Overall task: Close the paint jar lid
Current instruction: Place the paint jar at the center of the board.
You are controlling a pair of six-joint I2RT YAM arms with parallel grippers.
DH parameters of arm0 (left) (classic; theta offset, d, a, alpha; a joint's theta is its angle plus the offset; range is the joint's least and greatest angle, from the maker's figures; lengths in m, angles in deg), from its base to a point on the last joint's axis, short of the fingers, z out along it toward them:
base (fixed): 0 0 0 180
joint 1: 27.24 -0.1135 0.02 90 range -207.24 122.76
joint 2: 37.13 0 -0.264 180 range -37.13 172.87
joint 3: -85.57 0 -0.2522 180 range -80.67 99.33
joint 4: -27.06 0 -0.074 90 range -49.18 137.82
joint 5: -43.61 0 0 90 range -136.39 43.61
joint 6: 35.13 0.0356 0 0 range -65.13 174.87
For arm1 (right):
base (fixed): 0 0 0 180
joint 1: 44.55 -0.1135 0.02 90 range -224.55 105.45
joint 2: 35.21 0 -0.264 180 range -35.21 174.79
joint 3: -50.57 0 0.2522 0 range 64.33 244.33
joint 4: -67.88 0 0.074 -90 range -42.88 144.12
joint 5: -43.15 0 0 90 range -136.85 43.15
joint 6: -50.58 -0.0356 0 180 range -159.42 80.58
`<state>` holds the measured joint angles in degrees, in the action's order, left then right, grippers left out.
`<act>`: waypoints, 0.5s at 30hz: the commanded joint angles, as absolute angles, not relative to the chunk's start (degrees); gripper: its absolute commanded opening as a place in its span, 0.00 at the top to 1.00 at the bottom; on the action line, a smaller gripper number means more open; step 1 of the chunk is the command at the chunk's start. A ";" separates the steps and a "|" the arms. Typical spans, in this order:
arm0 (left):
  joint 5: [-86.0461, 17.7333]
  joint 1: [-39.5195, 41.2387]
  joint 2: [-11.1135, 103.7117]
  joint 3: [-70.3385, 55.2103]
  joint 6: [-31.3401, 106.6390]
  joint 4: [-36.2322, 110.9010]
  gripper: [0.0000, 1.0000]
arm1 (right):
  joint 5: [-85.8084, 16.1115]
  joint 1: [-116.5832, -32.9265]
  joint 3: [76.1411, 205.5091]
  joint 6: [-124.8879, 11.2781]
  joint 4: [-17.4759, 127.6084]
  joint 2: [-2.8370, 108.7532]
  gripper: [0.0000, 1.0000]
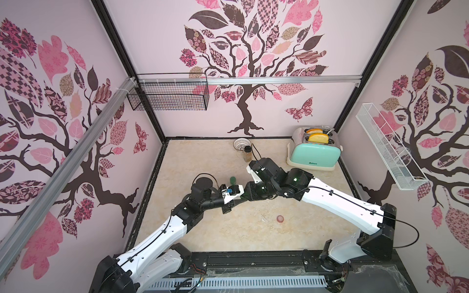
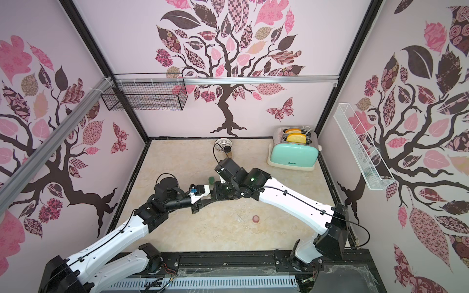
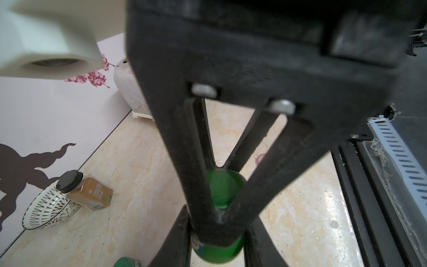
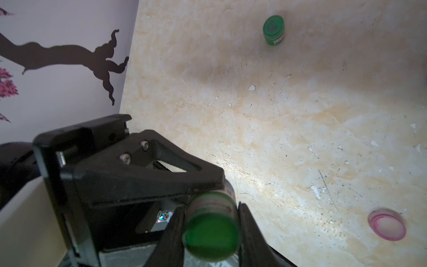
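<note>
Next, my right gripper releases the small green paint jar beside the other green jar, on that jar's toaster side [image 1: 244, 181] [image 4: 315, 46].
A small green paint jar [image 3: 217, 254] is held above the middle of the table, with my left gripper [image 3: 217, 249] shut on its labelled body. The green lid [image 4: 211, 228] sits on the jar's end, and my right gripper [image 4: 211, 231] is shut on it, one finger on each side. In both top views the left gripper [image 1: 239, 200] [image 2: 206, 200] and the right gripper [image 1: 248, 194] [image 2: 214, 194] meet tip to tip, and they hide the jar and lid. I cannot tell how far the lid is seated.
A second green jar [image 1: 232, 180] [image 4: 273, 29] stands capped just behind the grippers. A pink lid [image 1: 280, 218] [image 4: 387, 227] lies on the table towards the front right. At the back stand a spice jar [image 1: 247, 153], a white bowl [image 1: 241, 144] and a mint toaster [image 1: 314, 154].
</note>
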<state>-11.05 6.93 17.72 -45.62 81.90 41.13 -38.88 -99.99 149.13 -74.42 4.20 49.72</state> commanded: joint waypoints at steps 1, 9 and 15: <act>-11.14 7.13 17.21 -44.33 81.80 39.59 0.70 | -40.93 -100.28 150.95 -74.09 4.37 50.36 0.86; -21.03 7.13 14.81 -45.00 79.96 37.59 0.02 | -47.85 -92.74 150.63 -68.83 6.59 56.06 0.90; -28.58 7.05 12.30 -46.63 78.87 34.43 0.02 | -50.64 -87.36 157.35 -64.43 7.27 69.99 0.84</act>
